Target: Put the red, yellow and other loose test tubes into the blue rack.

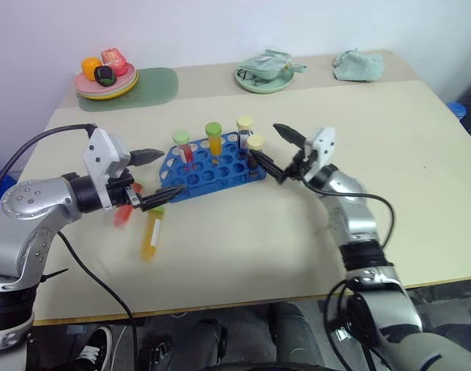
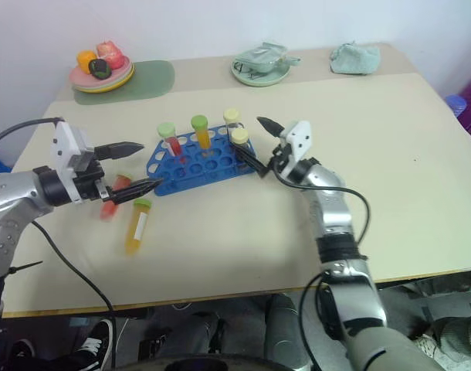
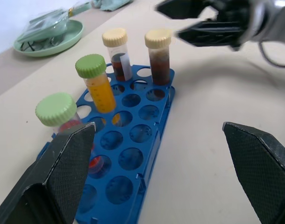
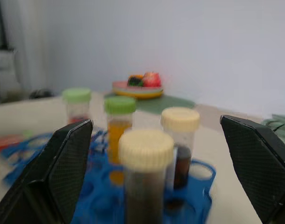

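Observation:
I need to next move my left gripper to the loose yellow-orange test tube and close it on the middle of its body [image 1: 152, 231], below the green cap.
The blue rack [image 1: 220, 171] stands mid-table with several capped tubes upright in it: a green-capped red one [image 1: 182, 144], a green-capped yellow one [image 1: 213, 139] and two pale-capped dark ones [image 1: 255, 147]. Two loose test tubes lie on the table left of the rack. One is yellow-orange with a green cap and white label [image 1: 152, 233]; the other is red [image 1: 124, 212], partly hidden by my left gripper. My left gripper [image 1: 155, 176] hangs open above them, holding nothing. At the rack's right end, my right gripper [image 1: 265, 142] is open beside the nearest pale-capped tube [image 4: 146, 177].
A plate of toy fruit [image 1: 106, 77] on a green mat sits at the back left. A green dish [image 1: 265, 73] and a crumpled cloth [image 1: 357, 66] lie along the back edge. Bare tabletop stretches in front of and right of the rack.

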{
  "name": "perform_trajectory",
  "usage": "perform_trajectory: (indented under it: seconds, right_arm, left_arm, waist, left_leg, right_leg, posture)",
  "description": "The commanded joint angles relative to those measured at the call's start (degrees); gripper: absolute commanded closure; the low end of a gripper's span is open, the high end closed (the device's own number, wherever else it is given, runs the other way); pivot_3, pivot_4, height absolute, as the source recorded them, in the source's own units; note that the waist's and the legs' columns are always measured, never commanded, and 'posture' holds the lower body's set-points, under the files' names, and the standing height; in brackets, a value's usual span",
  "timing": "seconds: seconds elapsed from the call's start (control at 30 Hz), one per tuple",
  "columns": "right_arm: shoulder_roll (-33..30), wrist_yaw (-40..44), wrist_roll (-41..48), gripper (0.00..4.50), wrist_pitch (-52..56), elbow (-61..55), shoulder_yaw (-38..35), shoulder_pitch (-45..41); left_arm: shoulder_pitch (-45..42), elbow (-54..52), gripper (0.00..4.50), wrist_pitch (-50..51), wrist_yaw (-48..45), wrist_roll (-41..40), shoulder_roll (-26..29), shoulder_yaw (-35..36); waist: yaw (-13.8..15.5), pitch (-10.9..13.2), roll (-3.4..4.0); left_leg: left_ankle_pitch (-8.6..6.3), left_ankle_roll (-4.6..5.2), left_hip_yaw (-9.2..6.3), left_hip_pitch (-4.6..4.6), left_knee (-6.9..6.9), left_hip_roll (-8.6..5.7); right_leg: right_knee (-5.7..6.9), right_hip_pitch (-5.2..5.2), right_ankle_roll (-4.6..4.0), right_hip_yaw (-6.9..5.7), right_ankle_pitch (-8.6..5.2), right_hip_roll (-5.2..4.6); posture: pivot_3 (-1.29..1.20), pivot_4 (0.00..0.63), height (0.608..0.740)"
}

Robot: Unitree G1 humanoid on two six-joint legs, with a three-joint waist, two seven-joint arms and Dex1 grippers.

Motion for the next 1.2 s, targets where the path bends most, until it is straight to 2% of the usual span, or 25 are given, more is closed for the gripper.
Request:
perform_trajectory:
  seconds: [0.03,0.13,0.27,0.33,0.43,0.5,0.57,0.63,0.67,0.83,0.9,0.97,1.03,1.1,1.2]
  right_arm:
    - [-7.5,6.0,5.9,0.05,8.9,-10.3,-2.2,1.2]
    - [-17.0,13.8,12.9,0.05,18.6,-17.6,-3.8,3.2]
    - [-25.5,21.0,20.1,0.05,27.7,-23.1,-5.4,4.0]
    - [-29.2,24.5,21.8,0.05,30.3,-24.1,-5.6,3.6]
    - [-31.0,26.9,21.1,0.05,30.4,-23.3,-4.8,1.7]
    - [-31.2,27.9,20.9,0.05,30.7,-22.7,-4.2,0.3]
    - [-30.8,28.3,20.7,0.05,31.1,-22.5,-3.5,-0.5]
    - [-30.1,28.5,19.7,0.05,30.2,-22.3,-2.7,-0.8]
    - [-29.9,28.5,19.5,0.05,30.1,-22.1,-2.5,-0.9]
    - [-29.0,28.3,19.5,0.05,30.7,-22.8,-2.2,-0.5]
    - [-28.6,28.1,19.2,0.05,30.5,-22.6,-2.0,-0.6]
    - [-28.3,27.9,18.8,0.05,30.1,-22.4,-1.9,-0.5]
    - [-28.1,27.7,18.7,0.05,30.1,-22.7,-2.0,-0.2]
    - [-28.0,27.3,18.8,0.05,30.3,-23.2,-2.2,0.3]
    - [-28.0,26.9,18.7,0.05,30.3,-23.7,-2.3,1.0]
  left_arm:
    - [2.5,-6.3,0.00,6.7,4.0,-1.4,3.2,4.2]
    - [5.1,-12.1,0.00,15.7,9.1,-1.9,6.3,6.4]
    - [3.6,-15.9,0.00,28.3,19.2,-1.2,6.4,7.7]
    - [1.0,-17.7,0.00,38.6,23.7,-3.2,4.2,9.0]
    - [-4.1,-20.2,0.00,53.1,29.1,-2.5,-0.2,9.0]
    - [-4.7,-19.5,0.00,56.9,33.3,-4.7,-2.5,9.1]
    - [-3.2,-17.2,0.00,56.9,37.7,-10.4,-3.9,10.0]
    - [-1.3,-14.0,0.00,56.9,42.3,-21.1,-1.3,9.6]
    - [-1.6,-13.2,0.00,56.9,45.6,-24.4,-2.8,10.3]
    - [-4.3,-2.3,0.00,56.9,62.7,-48.3,1.2,8.5]
    - [-6.8,1.6,0.00,56.6,68.8,-53.1,4.2,5.3]
    - [-7.0,5.8,0.00,49.4,77.2,-65.4,11.3,-1.6]
    - [-8.1,7.6,0.00,42.8,83.5,-74.5,16.0,-8.0]
    - [-9.7,8.5,0.00,39.3,86.1,-78.0,18.2,-12.7]
    - [-12.2,8.8,0.00,37.6,85.9,-78.6,19.5,-18.5]
  waist:
    - [0.2,0.0,0.00]
    - [0.3,0.0,-0.01]
    - [1.4,0.0,0.00]
    - [1.7,0.0,-0.02]
    - [2.2,0.0,-0.13]
    - [2.5,0.0,-0.15]
    - [2.5,0.0,-0.14]
    - [2.6,0.0,-0.16]
    - [2.8,0.1,-0.18]
    - [3.3,0.1,-0.23]
    - [3.3,0.1,-0.24]
    - [3.1,0.1,-0.23]
    - [2.9,0.1,-0.19]
    - [3.0,0.1,-0.20]
    - [3.0,0.1,-0.20]
  left_leg:
    - [0.00,0.00,0.01,0.01,-0.01,0.01]
    - [-0.02,0.04,0.11,0.04,-0.09,0.04]
    - [-0.08,0.12,0.36,0.17,-0.09,0.11]
    - [-0.09,0.14,0.41,0.20,-0.07,0.12]
    - [-0.14,0.21,0.42,0.19,0.07,0.11]
    - [-0.16,0.23,0.46,0.19,0.14,0.09]
    - [-0.18,0.18,0.46,0.21,0.13,0.11]
    - [-0.22,0.11,0.45,0.19,0.13,0.19]
    - [-0.22,0.10,0.44,0.19,0.13,0.21]
    - [-0.23,0.09,0.42,0.18,0.19,0.18]
    - [-0.23,0.09,0.42,0.18,0.20,0.17]
    - [-0.23,0.08,0.42,0.19,0.20,0.17]
    - [-0.24,0.07,0.45,0.20,0.13,0.18]
    - [-0.24,0.06,0.49,0.20,0.12,0.18]
    - [-0.24,0.06,0.54,0.20,0.13,0.18]
  right_leg:
    - [0.00,0.00,0.00,0.01,0.00,0.00]
    - [-0.02,0.00,0.00,0.07,0.00,0.01]
    - [-0.04,0.07,0.01,0.17,0.00,0.02]
    - [-0.04,0.11,0.01,0.19,0.01,0.01]
    - [-0.04,0.20,0.03,0.18,0.01,0.01]
    - [-0.04,0.20,0.04,0.18,0.02,-0.01]
    - [-0.03,0.17,0.03,0.19,0.02,0.00]
    - [-0.03,0.13,0.02,0.19,0.02,0.06]
    - [-0.03,0.12,0.02,0.19,0.02,0.08]
    - [-0.03,0.14,0.01,0.20,0.02,0.05]
    - [-0.02,0.13,0.01,0.20,0.02,0.05]
    - [-0.02,0.13,0.01,0.21,0.02,0.05]
    - [0.03,0.07,0.01,0.28,0.01,0.06]
    - [0.04,0.02,0.00,0.35,0.01,0.09]
    - [0.01,0.03,0.00,0.36,0.01,0.10]
  posture:
    - [0.00,0.150,0.740]
    - [0.00,0.150,0.740]
    - [0.00,0.150,0.740]
    - [0.00,0.150,0.740]
    - [0.00,0.150,0.740]
    - [0.00,0.150,0.740]
    - [0.00,0.150,0.740]
    - [0.00,0.150,0.740]
    - [0.00,0.150,0.740]
    - [0.00,0.150,0.740]
    - [0.00,0.150,0.740]
    - [0.00,0.150,0.740]
    - [0.00,0.150,0.740]
    - [0.00,0.150,0.740]
    - [0.00,0.150,0.740]
